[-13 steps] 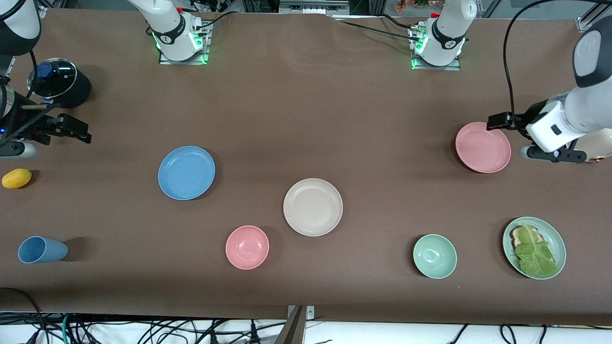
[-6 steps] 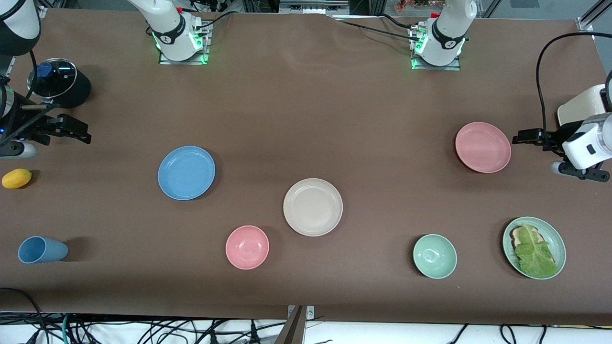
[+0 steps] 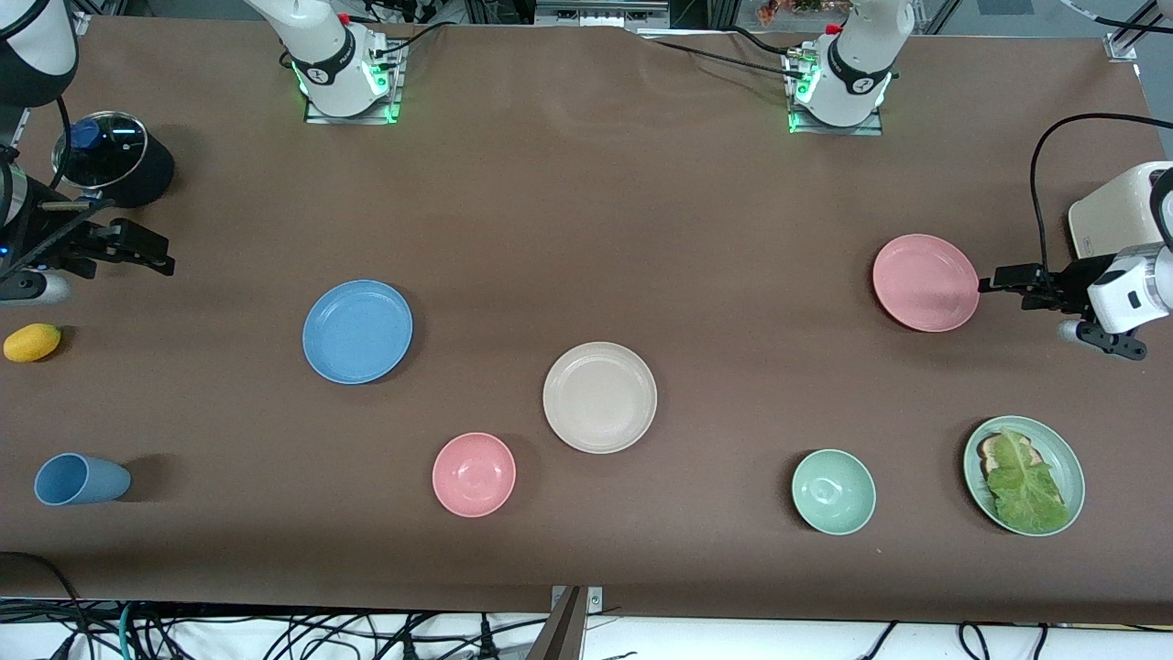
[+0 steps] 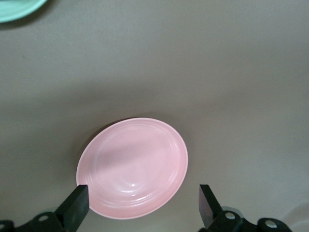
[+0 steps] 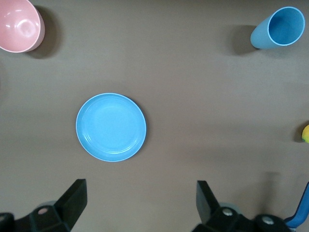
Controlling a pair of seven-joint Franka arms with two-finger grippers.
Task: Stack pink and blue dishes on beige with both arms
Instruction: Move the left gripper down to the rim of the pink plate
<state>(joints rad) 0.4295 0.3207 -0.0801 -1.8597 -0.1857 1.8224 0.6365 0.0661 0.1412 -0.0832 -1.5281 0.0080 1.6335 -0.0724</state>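
Observation:
The robot's left gripper should next close on the pink plate's rim (image 3: pixel 975 295) (image 4: pixel 117 218), on the side toward the cream toaster.
The pink plate (image 3: pixel 926 281) lies toward the left arm's end of the table. My left gripper (image 3: pixel 1002 281) hangs open just off its rim on that side. In the left wrist view the pink plate (image 4: pixel 133 166) fills the middle, its near edge between the spread fingers of the left gripper (image 4: pixel 142 197). The blue plate (image 3: pixel 357 331) lies toward the right arm's end. My right gripper (image 3: pixel 151 254) waits open well away from it, with the blue plate (image 5: pixel 111 127) ahead of the right gripper (image 5: pixel 140 193). The beige plate (image 3: pixel 599 397) sits mid-table, bare.
A pink bowl (image 3: pixel 474 474), a green bowl (image 3: pixel 833 491) and a green plate with bread and lettuce (image 3: pixel 1063 449) lie near the front camera. A blue cup (image 3: pixel 81 478), a yellow fruit (image 3: pixel 32 342) and a lidded black pot (image 3: pixel 112 158) are at the right arm's end. A cream toaster (image 3: pixel 1113 215) is by the left gripper.
My left gripper drew back off the pink plate's rim toward the left arm's end, then came partway down, still well above the table and still open. The right arm has not moved.

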